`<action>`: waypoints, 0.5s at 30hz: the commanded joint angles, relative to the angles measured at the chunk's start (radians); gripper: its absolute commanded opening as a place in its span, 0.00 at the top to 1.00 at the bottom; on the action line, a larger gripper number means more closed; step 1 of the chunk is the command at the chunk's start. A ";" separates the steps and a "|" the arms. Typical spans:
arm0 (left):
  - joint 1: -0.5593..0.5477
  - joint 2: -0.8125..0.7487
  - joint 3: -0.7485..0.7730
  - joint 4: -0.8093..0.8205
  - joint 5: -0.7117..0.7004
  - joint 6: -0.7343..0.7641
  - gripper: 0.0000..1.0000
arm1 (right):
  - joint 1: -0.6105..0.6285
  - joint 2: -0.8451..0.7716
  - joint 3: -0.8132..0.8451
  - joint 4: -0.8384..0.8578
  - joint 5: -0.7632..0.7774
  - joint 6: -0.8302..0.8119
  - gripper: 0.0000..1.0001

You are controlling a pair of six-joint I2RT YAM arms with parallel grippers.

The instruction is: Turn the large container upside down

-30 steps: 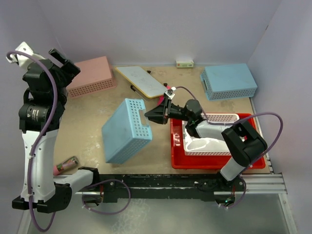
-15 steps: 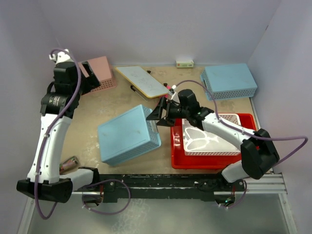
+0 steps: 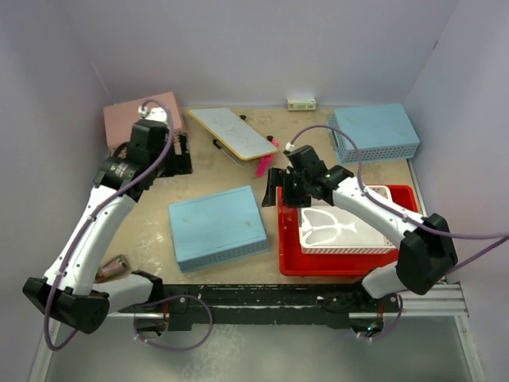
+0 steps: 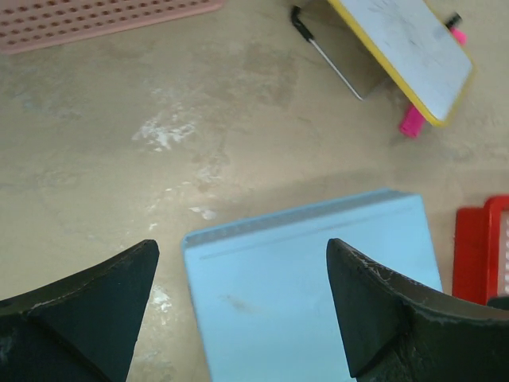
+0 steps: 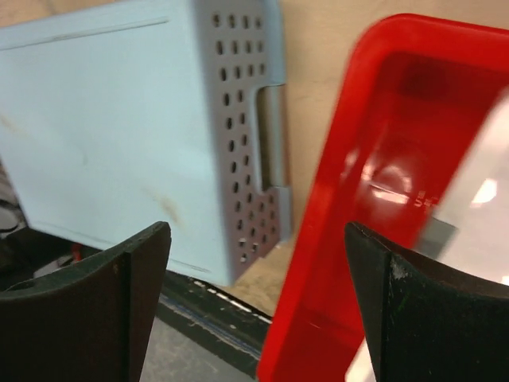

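Note:
The white basket's grey handle (image 3: 301, 217) (image 5: 435, 238), on the side facing the bottom-up light-blue basket, will be gripped by my right gripper, because the basket has to leave the tray first.
The large container, a glossy red tray (image 3: 288, 256), lies open side up at the right front and holds a white perforated basket (image 3: 343, 231). My right gripper (image 3: 284, 191) hangs open over the tray's left rim with nothing in it. In the right wrist view (image 5: 256, 231) that red rim (image 5: 374, 167) runs between its fingers. A light-blue basket (image 3: 216, 227) lies bottom up just left of the tray. My left gripper (image 3: 176, 155) is open and empty above the table behind that basket (image 4: 318, 278). In the left wrist view (image 4: 241, 243) the tray's corner (image 4: 477, 247) shows at the right edge.
A pink basket (image 3: 126, 119) sits at the back left. A yellow-edged white board (image 3: 231, 131) with a pink marker (image 3: 262, 167) lies at the back middle. A second light-blue basket (image 3: 374, 131) is at the back right. A small cylinder (image 3: 111, 269) lies front left.
The light-blue basket went from tilted on its edge to flat, bottom up. My right gripper opened, let it go and drew back toward the tray. My left arm swung down and to the right.

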 commanded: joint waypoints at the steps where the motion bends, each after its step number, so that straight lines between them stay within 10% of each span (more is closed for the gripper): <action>1: -0.270 -0.028 -0.029 -0.028 -0.140 -0.009 0.16 | 0.001 -0.127 0.070 -0.116 0.276 -0.075 0.08; 9: -0.885 0.137 -0.100 -0.092 -0.530 -0.224 0.16 | -0.056 -0.246 0.178 -0.310 0.766 -0.059 0.00; 15: -1.060 0.260 -0.184 -0.030 -0.534 -0.254 0.16 | -0.145 -0.326 0.179 -0.326 0.851 -0.081 0.00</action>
